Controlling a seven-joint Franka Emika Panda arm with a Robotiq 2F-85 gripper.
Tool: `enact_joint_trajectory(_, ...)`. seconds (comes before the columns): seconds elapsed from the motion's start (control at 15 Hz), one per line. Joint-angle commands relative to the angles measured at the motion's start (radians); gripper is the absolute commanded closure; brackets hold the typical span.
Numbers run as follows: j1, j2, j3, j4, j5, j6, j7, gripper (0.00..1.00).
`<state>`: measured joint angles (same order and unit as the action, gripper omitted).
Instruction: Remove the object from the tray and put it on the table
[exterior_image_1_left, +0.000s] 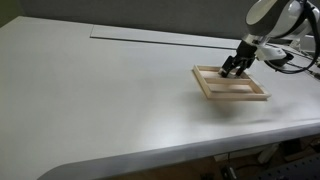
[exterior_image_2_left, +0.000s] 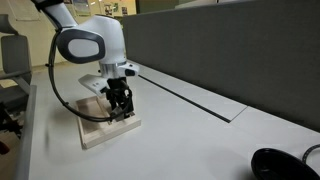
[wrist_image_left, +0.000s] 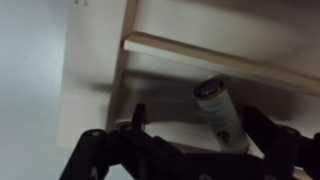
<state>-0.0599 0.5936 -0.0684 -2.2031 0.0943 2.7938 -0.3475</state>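
I will close my gripper on the pale object's body (exterior_image_1_left: 232, 73) (wrist_image_left: 229, 127) in the tray, toward the end of the object away from its darker cap.
The light-wood tray (exterior_image_1_left: 212, 90) lies on the white table (exterior_image_1_left: 100, 95) and shows in both exterior views (exterior_image_2_left: 95, 138). My gripper (exterior_image_1_left: 233, 69) is lowered into it, fingers down (exterior_image_2_left: 120, 108). In the wrist view the object (wrist_image_left: 222, 112), a small pale cylinder with a darker cap, lies on the tray floor below the divider bar (wrist_image_left: 200, 55). My gripper (wrist_image_left: 200, 113) is open, with its dark fingers on either side of the object. The right finger is close to it and the left one stands well apart.
A long thin dark slot (exterior_image_1_left: 150, 38) runs along the far part of the table (exterior_image_2_left: 195, 98). A black round item with cables (exterior_image_2_left: 285, 165) sits near the table's corner. A grey partition wall (exterior_image_2_left: 240, 50) stands behind the table. The table's rounded front edge (exterior_image_1_left: 150, 155) is some way from the tray, with bare table between them.
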Motion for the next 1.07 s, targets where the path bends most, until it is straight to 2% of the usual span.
enact_joint_trajectory(0.0, -0.014, 0.083, 0.051, 0.126, -0.066, -0.047, 0.067, 0.0)
enact_joint_trajectory(0.07, -0.012, 0.106, 0.064, 0.165, -0.08, -0.048, 0.066, 0.0)
enact_joint_trajectory(0.13, -0.019, 0.099, 0.074, 0.163, -0.08, -0.05, 0.06, 0.25)
enact_joint_trajectory(0.2, -0.02, 0.099, 0.085, 0.175, -0.085, -0.049, 0.056, 0.28)
enact_joint_trajectory(0.47, -0.03, 0.068, 0.11, 0.175, -0.083, -0.05, 0.046, 0.56)
enact_joint_trajectory(0.53, -0.043, 0.008, 0.137, 0.146, -0.074, -0.095, 0.035, 0.81)
enact_joint_trajectory(0.6, -0.049, 0.001, 0.142, 0.141, -0.073, -0.108, 0.028, 0.81)
enact_joint_trajectory(0.73, -0.059, -0.04, 0.161, 0.138, -0.062, -0.17, 0.016, 0.96)
enact_joint_trajectory(0.87, -0.058, -0.108, 0.166, 0.139, -0.056, -0.263, 0.011, 0.93)
enact_joint_trajectory(0.93, -0.055, -0.179, 0.161, 0.147, -0.049, -0.349, 0.006, 0.93)
enact_joint_trajectory(1.0, -0.054, -0.156, 0.137, 0.182, -0.049, -0.33, 0.033, 0.93)
